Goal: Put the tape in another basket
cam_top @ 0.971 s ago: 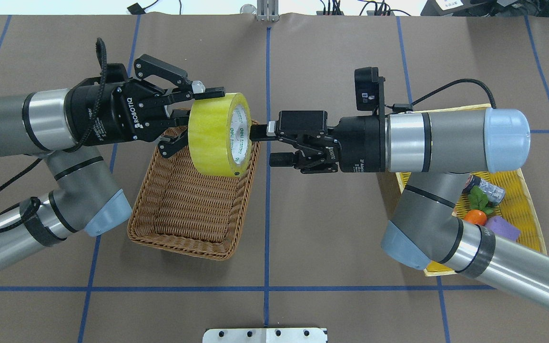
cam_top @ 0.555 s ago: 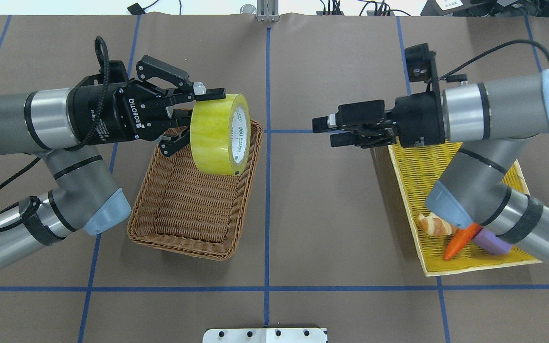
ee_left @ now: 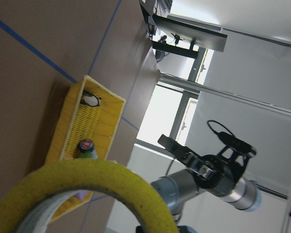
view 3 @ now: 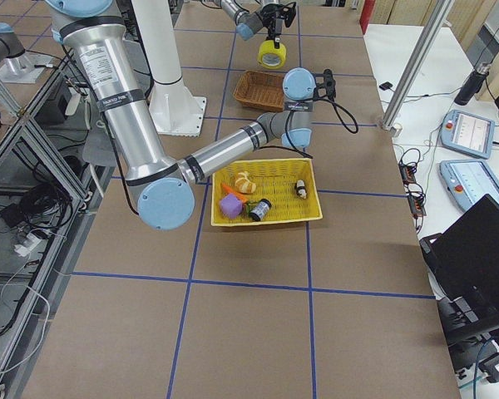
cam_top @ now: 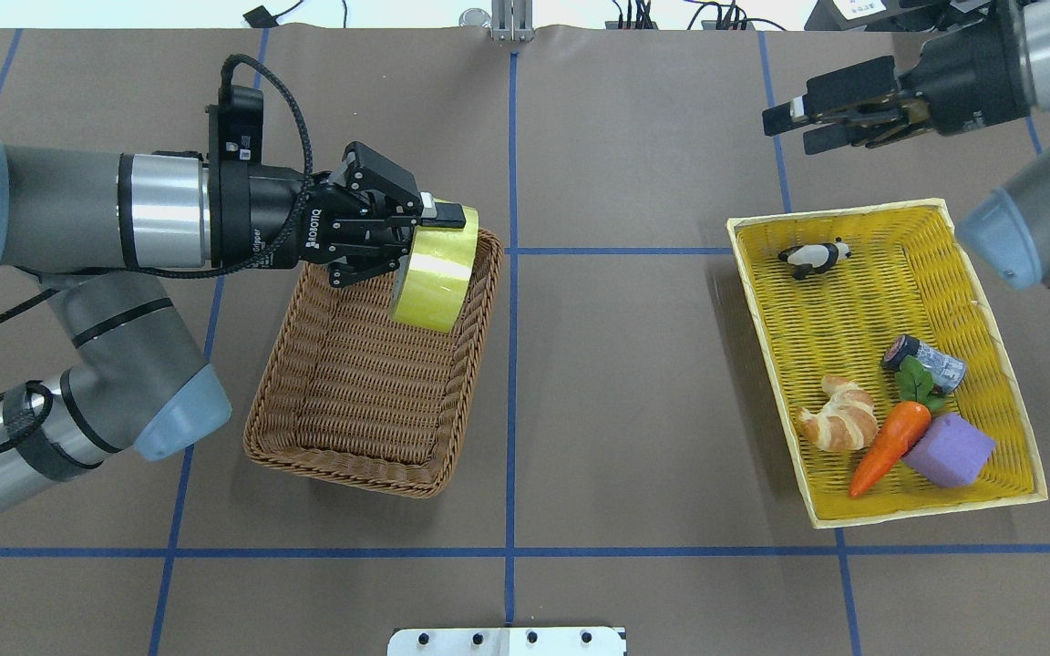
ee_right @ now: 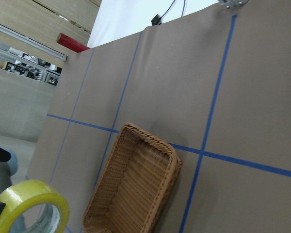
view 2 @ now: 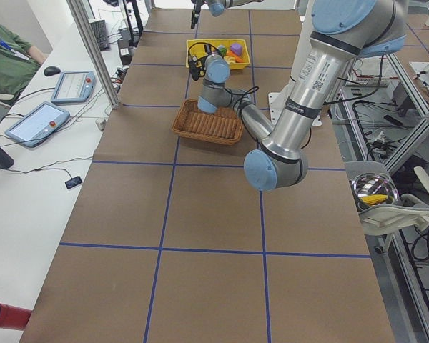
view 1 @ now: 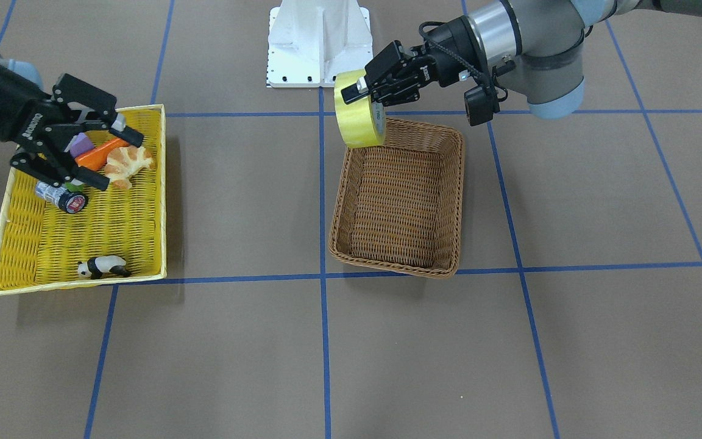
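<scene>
The robot's left gripper needs to release the yellow tape roll around the middle of the brown wicker basket's woven bottom [view 1: 398,188].
The yellow tape roll [cam_top: 434,273] hangs edge-on in my left gripper [cam_top: 416,241], which is shut on its wall, one finger on the outside and one inside the core. The roll is held in the air over the far right corner of the brown wicker basket [cam_top: 343,474]. The front-facing view shows the tape [view 1: 357,119] above the basket's rim [view 1: 393,265], which holds nothing. The tape fills the bottom of the left wrist view [ee_left: 87,189]. My right gripper [cam_top: 785,128] is open and empty, far off at the back right, beyond the yellow tray.
The shallow yellow tray [cam_top: 773,364] on the right holds a croissant [cam_top: 839,426], a carrot [cam_top: 885,446], a purple block [cam_top: 949,449], a small silver jar [cam_top: 931,360] and a panda figure [cam_top: 814,257]. Bare brown table lies between the two containers.
My right gripper has drawn back from the tape to the far right. My left wrist has turned, so the tape now shows edge-on, still over the basket's far right corner.
</scene>
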`<act>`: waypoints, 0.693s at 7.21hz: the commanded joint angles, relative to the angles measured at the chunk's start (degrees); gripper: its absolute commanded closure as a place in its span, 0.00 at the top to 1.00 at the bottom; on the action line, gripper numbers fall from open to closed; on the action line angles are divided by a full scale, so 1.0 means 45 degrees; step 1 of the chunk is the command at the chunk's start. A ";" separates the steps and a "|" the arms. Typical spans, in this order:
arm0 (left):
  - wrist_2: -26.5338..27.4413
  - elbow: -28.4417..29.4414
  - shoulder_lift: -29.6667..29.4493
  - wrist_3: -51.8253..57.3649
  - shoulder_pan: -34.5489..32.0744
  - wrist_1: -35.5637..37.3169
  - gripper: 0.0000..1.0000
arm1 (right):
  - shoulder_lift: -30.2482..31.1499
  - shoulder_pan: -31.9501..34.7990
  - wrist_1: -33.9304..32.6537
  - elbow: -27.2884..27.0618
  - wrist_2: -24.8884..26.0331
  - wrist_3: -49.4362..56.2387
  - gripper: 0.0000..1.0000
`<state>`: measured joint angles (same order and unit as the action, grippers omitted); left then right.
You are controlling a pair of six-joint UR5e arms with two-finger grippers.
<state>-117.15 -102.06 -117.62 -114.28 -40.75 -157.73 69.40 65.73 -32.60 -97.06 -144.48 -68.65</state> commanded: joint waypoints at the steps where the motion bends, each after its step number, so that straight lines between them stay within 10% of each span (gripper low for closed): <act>1: -0.0158 -0.2289 0.0298 0.3213 0.0070 0.6465 0.00 | 0.0202 0.1131 -0.2531 0.0006 0.0035 0.2453 1.00; 5: 0.1141 -0.3590 0.0299 0.7227 0.1295 1.2895 0.00 | 0.0653 0.1797 -0.8147 -0.0440 0.3680 0.9506 1.00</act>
<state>-115.31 -117.99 -116.21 -85.50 -37.44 -105.29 72.11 73.00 -60.39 -98.02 -132.92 -37.81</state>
